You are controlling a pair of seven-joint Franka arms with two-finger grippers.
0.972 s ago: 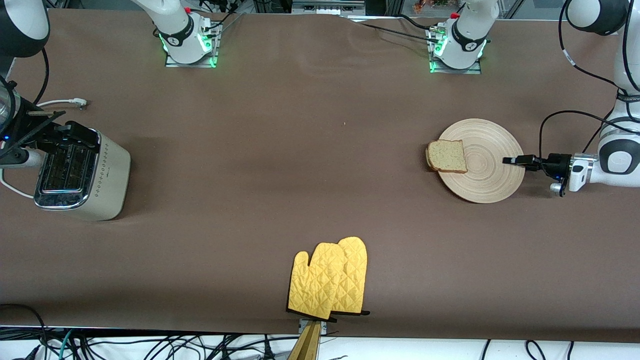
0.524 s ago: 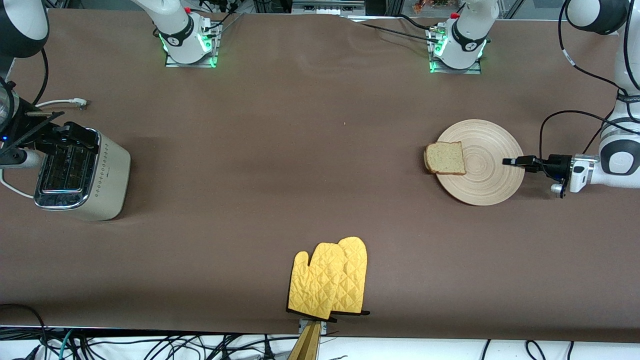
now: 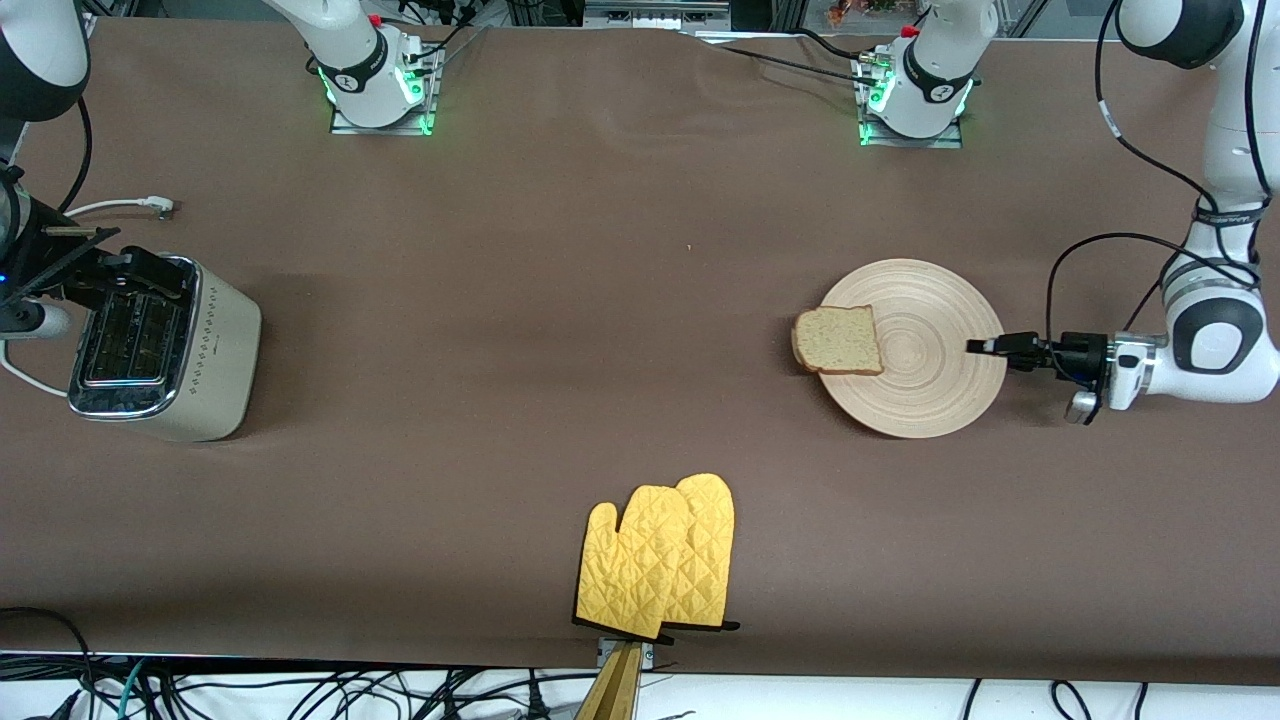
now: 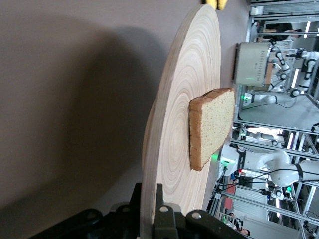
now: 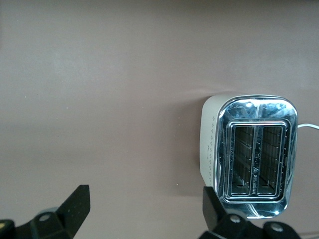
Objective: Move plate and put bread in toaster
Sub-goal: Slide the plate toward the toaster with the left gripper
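Note:
I will use my left gripper to set the wooden plate on the bare table straight (image 3: 631, 324) behind the yellow oven mitts.
The pale wooden plate (image 3: 935, 375) is toward the left arm's end of the table. My left gripper (image 3: 985, 346) is shut on its rim at the edge that faces the left arm's end. The bread (image 3: 838, 340) lies flat on the plate near the rim that faces the toaster. In the left wrist view the plate (image 4: 179, 114) runs out from the left gripper (image 4: 153, 199), with the bread (image 4: 212, 127) on it and a broad shadow beneath. The cream toaster (image 3: 200, 350) stands at the right arm's end. My right gripper (image 3: 120, 270) hangs open beside the toaster (image 5: 251, 154), holding nothing.
A pair of yellow oven mitts (image 3: 660, 555) lies near the table's front edge, at the middle. The toaster's white cord (image 3: 120, 207) trails on the table farther from the camera than the toaster. Both arm bases (image 3: 375, 80) are along the back edge.
The plate, bread and left gripper have shifted together toward the right arm's end and a little nearer the camera. The bread kept its place on the plate. The right gripper barely moved.

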